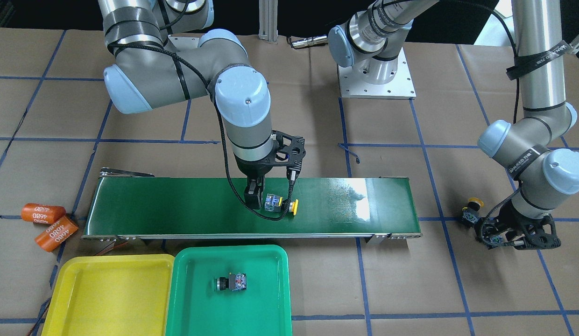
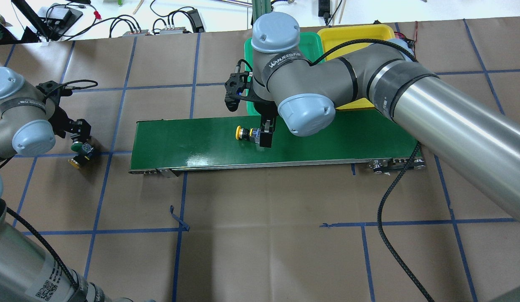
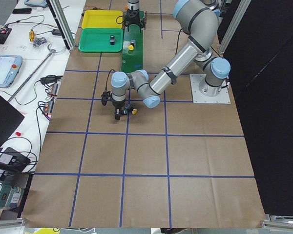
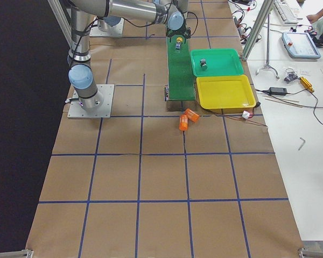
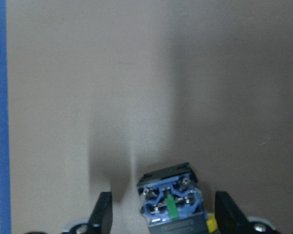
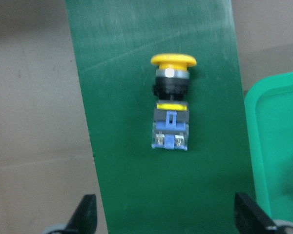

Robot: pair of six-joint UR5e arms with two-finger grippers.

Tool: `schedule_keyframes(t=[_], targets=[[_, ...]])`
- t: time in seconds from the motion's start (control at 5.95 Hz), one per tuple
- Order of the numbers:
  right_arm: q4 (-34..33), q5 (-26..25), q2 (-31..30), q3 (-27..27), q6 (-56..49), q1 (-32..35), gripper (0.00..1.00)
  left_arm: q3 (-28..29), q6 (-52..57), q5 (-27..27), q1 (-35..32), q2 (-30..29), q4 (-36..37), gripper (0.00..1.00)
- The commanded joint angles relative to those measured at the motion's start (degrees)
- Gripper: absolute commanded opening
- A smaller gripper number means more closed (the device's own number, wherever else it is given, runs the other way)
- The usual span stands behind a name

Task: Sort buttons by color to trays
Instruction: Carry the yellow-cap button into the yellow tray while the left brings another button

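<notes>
My right gripper will next close on the blocky body (image 1: pixel 274 202) (image 6: pixel 171 122) of the yellow-capped button on the dark-green conveyor belt and leave its yellow cap free.
A yellow-capped button (image 1: pixel 282 204) lies on its side on the dark-green conveyor belt (image 1: pixel 177 210). My right gripper (image 1: pixel 254 193) hangs open just above the belt beside it. In the right wrist view the button (image 6: pixel 172 107) lies ahead of the wide-apart fingers (image 6: pixel 85 217). My left gripper (image 2: pixel 79 136) is low over the paper, open, with a button body (image 5: pixel 171 204) between its fingers and untouched. Two buttons sit there, one green-capped (image 2: pixel 77 147) and one yellow-capped (image 2: pixel 74 162). The green tray (image 1: pixel 187 303) holds one button (image 1: pixel 231 282). The yellow tray (image 1: pixel 107 298) holds nothing.
Two orange cylinders marked 4680 (image 1: pixel 49 224) lie on the paper off the belt's end near the yellow tray. The right arm's base plate (image 1: pixel 376 74) stands behind the belt. A black cable (image 2: pixel 386 201) trails across the paper.
</notes>
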Motion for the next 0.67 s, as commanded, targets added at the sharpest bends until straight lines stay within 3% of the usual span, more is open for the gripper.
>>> schedule_keyframes(t=[0.0, 0.17, 0.34, 0.5], targets=[[-7.32, 0.2, 2.95, 2.61, -2.06, 0.38, 1.0, -0.17, 0.22, 0.07, -0.22, 1.11, -0.32, 0.09], [-11.19, -0.15, 2.44, 5.42, -6.52, -0.76, 1.0, 1.05, 1.53, -0.02, -0.65, 1.73, -1.37, 0.01], [-12.27, -0.42, 2.34, 6.84, -6.82, -1.9, 0.99, 3.67, 5.28, -0.37, -0.75, 2.87, -1.98, 0.0], [-10.98, -2.33, 2.17, 7.03, -6.83, -4.0, 0.76, 3.96, 16.37, -0.72, -2.23, 5.31, -5.47, 0.0]])
